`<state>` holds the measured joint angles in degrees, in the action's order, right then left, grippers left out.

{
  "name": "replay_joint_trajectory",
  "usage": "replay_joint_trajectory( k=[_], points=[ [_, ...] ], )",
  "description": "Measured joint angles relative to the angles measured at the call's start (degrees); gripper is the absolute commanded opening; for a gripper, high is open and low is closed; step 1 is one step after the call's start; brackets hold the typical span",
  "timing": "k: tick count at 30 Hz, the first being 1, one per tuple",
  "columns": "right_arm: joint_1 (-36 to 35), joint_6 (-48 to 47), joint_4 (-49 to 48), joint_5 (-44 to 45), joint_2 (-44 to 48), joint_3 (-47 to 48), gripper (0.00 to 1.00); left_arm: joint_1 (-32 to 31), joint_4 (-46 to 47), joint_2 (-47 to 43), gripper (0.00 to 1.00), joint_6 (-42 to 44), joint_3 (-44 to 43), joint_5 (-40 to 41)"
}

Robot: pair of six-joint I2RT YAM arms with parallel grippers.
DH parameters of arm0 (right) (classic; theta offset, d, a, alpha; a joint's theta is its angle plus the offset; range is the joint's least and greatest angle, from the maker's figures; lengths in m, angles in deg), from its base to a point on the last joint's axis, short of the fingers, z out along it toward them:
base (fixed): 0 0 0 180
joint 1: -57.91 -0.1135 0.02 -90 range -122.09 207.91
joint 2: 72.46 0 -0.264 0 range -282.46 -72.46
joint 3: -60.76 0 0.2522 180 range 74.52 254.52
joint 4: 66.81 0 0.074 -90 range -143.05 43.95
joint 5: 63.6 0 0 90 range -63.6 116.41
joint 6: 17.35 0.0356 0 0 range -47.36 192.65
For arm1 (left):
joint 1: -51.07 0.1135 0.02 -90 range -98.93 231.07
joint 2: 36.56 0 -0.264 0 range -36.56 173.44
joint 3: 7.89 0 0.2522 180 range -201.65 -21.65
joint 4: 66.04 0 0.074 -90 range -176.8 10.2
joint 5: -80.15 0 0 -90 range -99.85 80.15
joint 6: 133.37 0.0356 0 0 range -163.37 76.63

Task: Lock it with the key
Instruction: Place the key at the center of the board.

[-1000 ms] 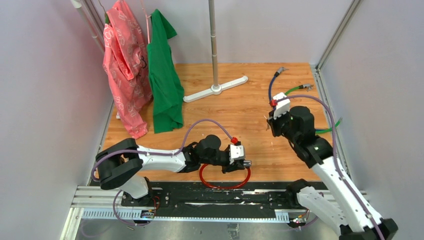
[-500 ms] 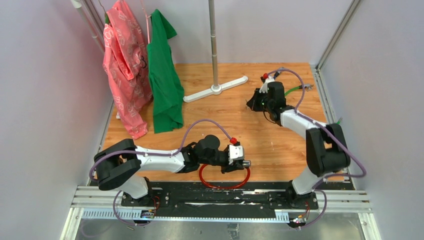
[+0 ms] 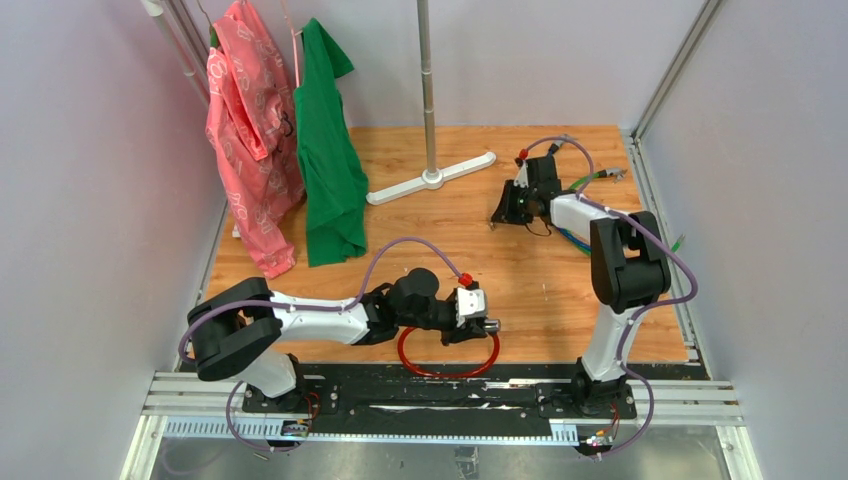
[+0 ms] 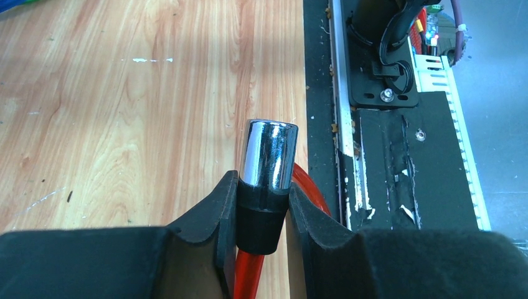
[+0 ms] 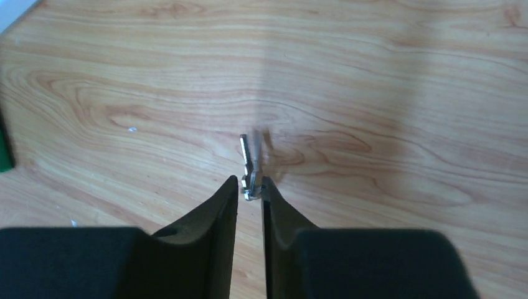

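Note:
I will set the red cable lock between the white base and the black rail point(image 3: 420, 284) with my left gripper.
My left gripper point(image 3: 484, 323) point(image 4: 263, 182) is shut on the black collar of the red cable lock point(image 3: 450, 373), low over the table's near edge. The lock's chrome end point(image 4: 269, 152) sticks out past the fingertips. My right gripper point(image 3: 497, 217) point(image 5: 249, 182) points down at the wood at the far middle right. Its jaws stand slightly apart. The key point(image 5: 249, 163), tiny and silvery, is blurred at the fingertips; it leans on the right fingertip point(image 5: 266, 187), with a gap to the left one.
A coat stand's white base point(image 3: 432, 178) lies at the far middle. A pink garment point(image 3: 250, 130) and a green garment point(image 3: 330, 160) hang at the far left. Blue and green cables point(image 3: 592, 180) lie behind the right gripper. A black rail point(image 3: 430, 395) runs along the near edge.
My right arm has reached out to the far middle right and come down towards the wood. Its jaws have parted a little around the key. The left arm has not moved.

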<state>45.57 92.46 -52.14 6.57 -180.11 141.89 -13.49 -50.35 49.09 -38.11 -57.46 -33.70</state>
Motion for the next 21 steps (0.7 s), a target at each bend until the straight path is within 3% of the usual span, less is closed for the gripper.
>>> replay_joint_trajectory(
  k=[4,6,13,21],
  points=[
    [0.2,-0.9,5.2,1.3,-0.1,2.6,0.61,0.1,0.0,0.0,0.0,-0.2,0.0,-0.1],
    [0.2,-1.3,6.3,2.2,0.1,3.3,0.69,0.2,0.0,0.0,0.0,-0.3,0.0,-0.2],
    [-0.3,-4.7,11.1,7.9,7.8,2.3,0.71,1.2,-2.2,-0.5,0.0,-1.1,-0.5,-0.6],
    [-1.5,-8.1,13.6,9.0,21.8,-1.0,0.7,3.3,-20.0,-3.6,0.0,-0.7,-9.8,-3.5]
  ],
)
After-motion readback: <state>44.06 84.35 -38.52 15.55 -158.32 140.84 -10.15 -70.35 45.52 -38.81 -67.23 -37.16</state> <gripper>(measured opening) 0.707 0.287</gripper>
